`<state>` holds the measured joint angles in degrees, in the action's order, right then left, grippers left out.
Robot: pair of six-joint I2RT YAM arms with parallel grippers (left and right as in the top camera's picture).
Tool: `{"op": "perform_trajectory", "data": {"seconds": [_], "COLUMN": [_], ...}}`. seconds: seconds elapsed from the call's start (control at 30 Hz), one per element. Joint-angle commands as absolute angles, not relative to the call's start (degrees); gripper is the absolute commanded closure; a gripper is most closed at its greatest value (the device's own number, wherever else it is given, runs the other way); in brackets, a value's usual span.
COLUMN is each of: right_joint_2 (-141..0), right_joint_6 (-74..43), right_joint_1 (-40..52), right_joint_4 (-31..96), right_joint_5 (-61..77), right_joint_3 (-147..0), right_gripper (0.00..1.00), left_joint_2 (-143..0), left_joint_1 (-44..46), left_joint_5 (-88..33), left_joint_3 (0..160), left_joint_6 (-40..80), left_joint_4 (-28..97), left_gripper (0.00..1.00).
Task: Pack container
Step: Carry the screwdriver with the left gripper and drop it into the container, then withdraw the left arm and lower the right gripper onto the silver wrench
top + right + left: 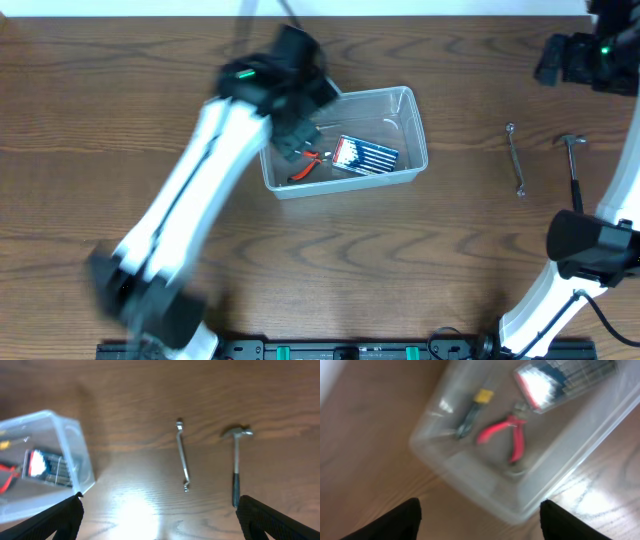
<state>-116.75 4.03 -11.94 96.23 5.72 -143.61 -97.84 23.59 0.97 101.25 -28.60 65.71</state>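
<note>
The robot's right gripper will next move to the middle of the metal wrench (515, 158) (183, 457), between the container and the hammer, and close there.
The clear plastic container (400, 172) stands mid-table. Inside lie red-handled pliers (512, 435), a small yellow-handled tool (474, 410) and a blue and white packet (364, 155). My left gripper (480, 517) is open and empty, above the container's left end; in the overhead view (295, 125) its arm covers that end. My right gripper (157, 517) is open and empty, high over the table, with a metal wrench (182, 455) and a small hammer (236, 462) below it. The container also shows at the left of the right wrist view (75, 455).
The wrench (516, 160) and the hammer (574, 165) lie on the wood table right of the container. The right arm's base (585, 245) stands at the front right. A dark rail (350, 350) runs along the front edge.
</note>
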Motion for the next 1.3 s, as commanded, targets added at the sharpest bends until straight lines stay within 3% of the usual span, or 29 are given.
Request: {"op": "perform_trajectory", "data": {"seconds": [0.0,0.27,0.47,0.83,1.03,1.27], "right_joint_2": [-113.5,-99.7,-92.3,-95.8,-106.3,-118.4], "right_joint_6": [9.0,10.0,9.9,14.6,24.0,25.6], "right_joint_1": [-6.6,-3.9,-5.7,-13.1,-13.1,-14.8], "right_joint_4": [97.2,97.3,97.3,80.1,74.9,70.0], "right_joint_5": [6.5,2.7,-5.0,-1.4,-1.5,-1.5], "right_joint_3": [-144.7,-142.0,-123.6,-96.1,-94.0,-94.0], "right_gripper": [0.01,0.01,0.01,0.01,0.01,0.01], "left_joint_2": [-88.8,-80.7,-82.4,-83.6,-83.6,-83.6], "left_joint_1": [17.6,-7.0,-18.1,-20.2,-20.2,-20.2], "left_joint_5": [7.4,3.4,-0.8,-2.9,-4.2,-4.1], "left_joint_3": [102.3,102.0,96.6,87.7,87.5,87.5], "left_joint_6": [-19.8,-8.9,-6.5,-4.2,-4.2,-5.5], "left_joint_4": [66.9,66.6,60.9,53.9,53.9,55.4], "left_gripper": [0.2,0.17,0.17,0.17,0.17,0.17]}}
